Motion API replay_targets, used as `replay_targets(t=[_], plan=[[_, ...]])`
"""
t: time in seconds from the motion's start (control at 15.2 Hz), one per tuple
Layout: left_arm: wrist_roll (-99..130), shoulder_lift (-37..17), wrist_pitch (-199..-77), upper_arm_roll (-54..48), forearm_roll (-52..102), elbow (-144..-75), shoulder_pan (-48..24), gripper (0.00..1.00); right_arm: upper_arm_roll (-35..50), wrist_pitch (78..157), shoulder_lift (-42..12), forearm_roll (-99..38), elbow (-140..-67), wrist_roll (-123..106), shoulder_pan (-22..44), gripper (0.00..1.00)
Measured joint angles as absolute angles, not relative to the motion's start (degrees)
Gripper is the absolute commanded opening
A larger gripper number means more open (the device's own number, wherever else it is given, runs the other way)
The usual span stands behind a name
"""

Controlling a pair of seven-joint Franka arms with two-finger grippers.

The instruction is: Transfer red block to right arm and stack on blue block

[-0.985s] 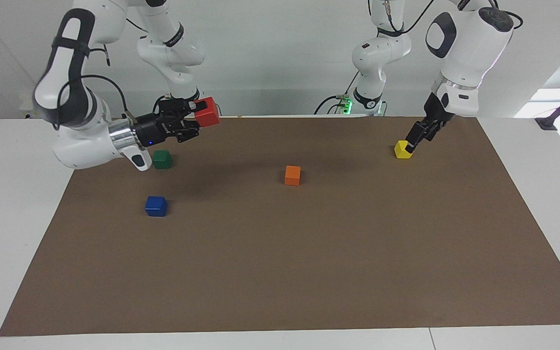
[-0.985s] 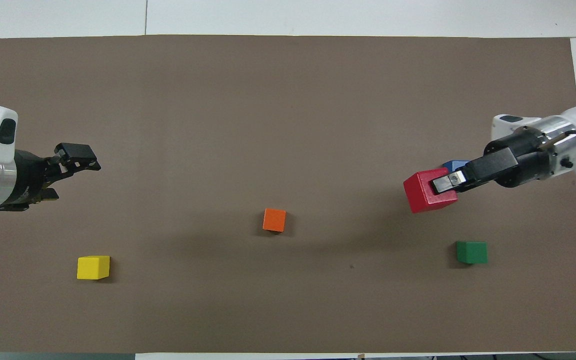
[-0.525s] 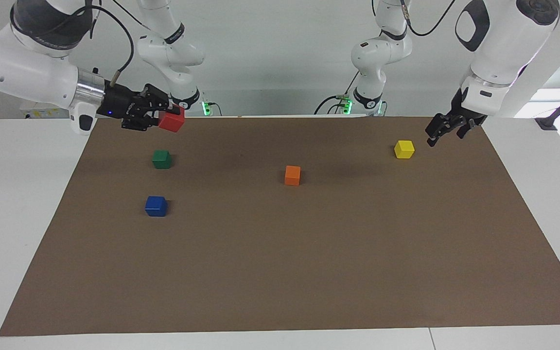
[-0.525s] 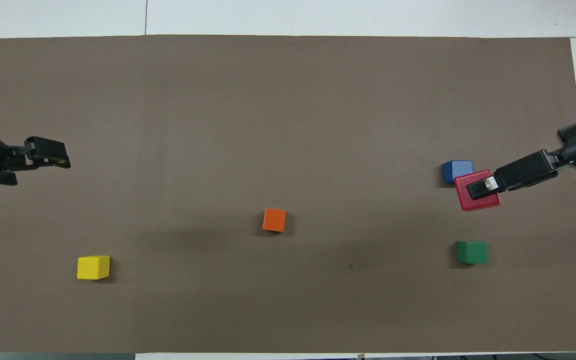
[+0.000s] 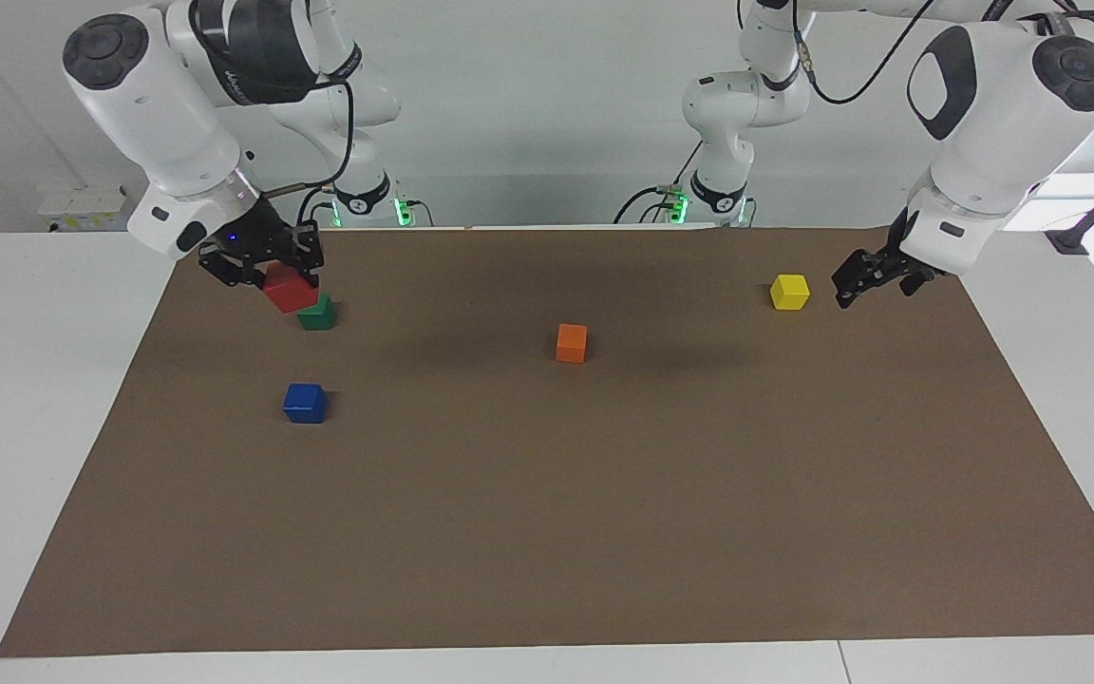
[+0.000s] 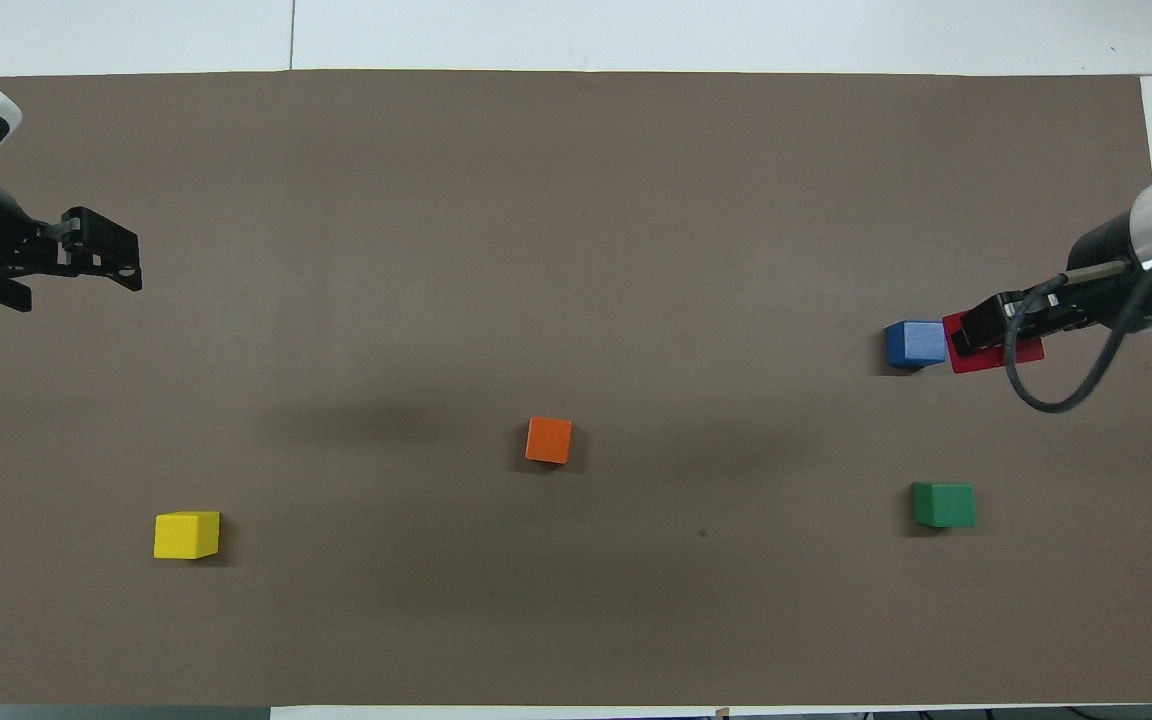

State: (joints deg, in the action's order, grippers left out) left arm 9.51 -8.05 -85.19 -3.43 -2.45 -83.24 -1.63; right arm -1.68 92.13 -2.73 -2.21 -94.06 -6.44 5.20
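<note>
Next, I let go of the red block with my right gripper on top of the blue block, toward the edge [image 6: 938,332] nearest that gripper. The red block is now held above the brown mat.
My right gripper [image 5: 287,282] points down and is shut on the red block [image 5: 290,294], held in the air above the brown mat. In the overhead view the red block [image 6: 986,360] shows just beside the blue block [image 6: 915,343], toward the right arm's end of the table, under the right gripper [image 6: 982,334]. The blue block [image 5: 305,403] sits alone on the mat with nothing on it. My left gripper [image 5: 853,283] is open and empty. It hangs high beside the yellow cube, and in the overhead view the left gripper [image 6: 104,262] is near the mat's edge.
A green cube [image 5: 317,318] [image 6: 943,504] lies nearer to the robots than the blue block. An orange cube [image 5: 572,343] [image 6: 548,440] sits mid-mat. A yellow cube [image 5: 789,292] [image 6: 186,535] lies toward the left arm's end. The brown mat [image 5: 604,532] covers the white table.
My right arm swung the red block from mid-air toward its end of the table, turned it downward and lowered it beside the blue block. My left gripper drew back from the yellow cube.
</note>
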Motion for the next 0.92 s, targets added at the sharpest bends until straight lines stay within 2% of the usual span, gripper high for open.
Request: replay_targets(t=[0.26,0.59,0.92], plan=[[7.45,-3.26,-85.33,3.76,-2.45,-87.51,-9.47,1.00,-1.65,101.07,-2.80,1.94,-100.15,-3.50,5.26,0.00],[7.35,-1.82,-85.78,4.00,-2.45,-90.57,-10.20,1.00,-1.90,108.91,-3.38,2.40,-108.54,-3.10,4.82,0.00],[7.32,-0.49,-85.81,4.19,-2.45,-91.92,-10.13,1.00,-2.04,111.79,-7.11,4.71,-110.25,-4.13,3.23,0.00]])
